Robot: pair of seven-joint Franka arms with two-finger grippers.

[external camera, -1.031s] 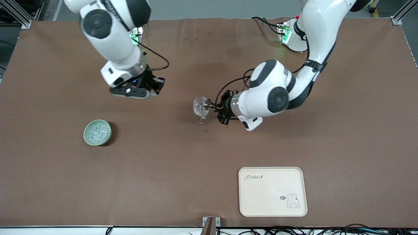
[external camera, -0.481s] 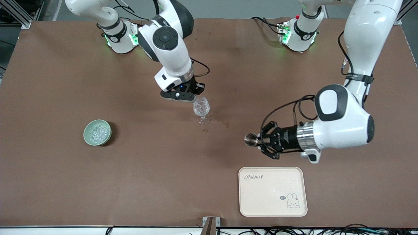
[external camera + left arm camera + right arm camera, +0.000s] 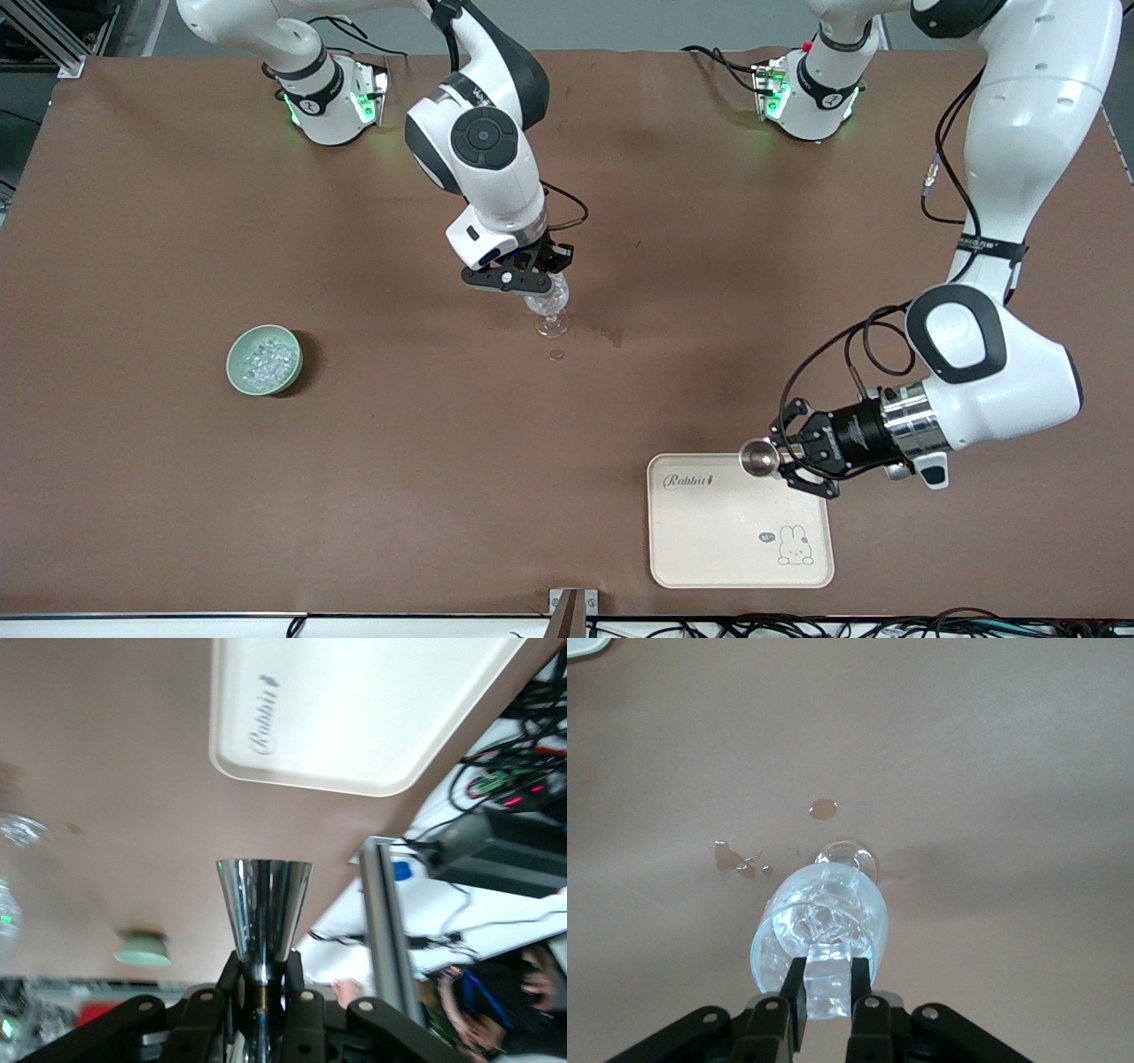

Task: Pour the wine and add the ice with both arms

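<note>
The shiny metal measuring cup will go from my left gripper down onto the cream tray [image 3: 782,485], between the rabbit drawing and the rim of the tray nearest my base.
A clear stemmed glass [image 3: 551,308] [image 3: 824,921] stands mid-table with ice [image 3: 819,917] in it. My right gripper [image 3: 539,276] [image 3: 830,973] hangs just over its rim, shut on a clear ice cube [image 3: 830,979]. More ice [image 3: 266,359] lies in the pale green bowl [image 3: 239,377] toward the right arm's end. My left gripper [image 3: 784,459] [image 3: 263,970] is shut on the stem of a shiny metal measuring cup [image 3: 759,458] [image 3: 264,899], held roughly upright over the cream tray's edge [image 3: 673,567] [image 3: 354,709]. The wine is out of view.
Small wet spots [image 3: 611,335] [image 3: 740,859] and a single drop [image 3: 556,355] [image 3: 823,808] mark the brown cloth beside the glass. The tray sits near the table's front edge. Cables and a metal post [image 3: 571,611] line that edge.
The left arm carried the metal cup from beside the glass to over the tray's edge. The right arm swung from near the bowl's end to over the glass.
</note>
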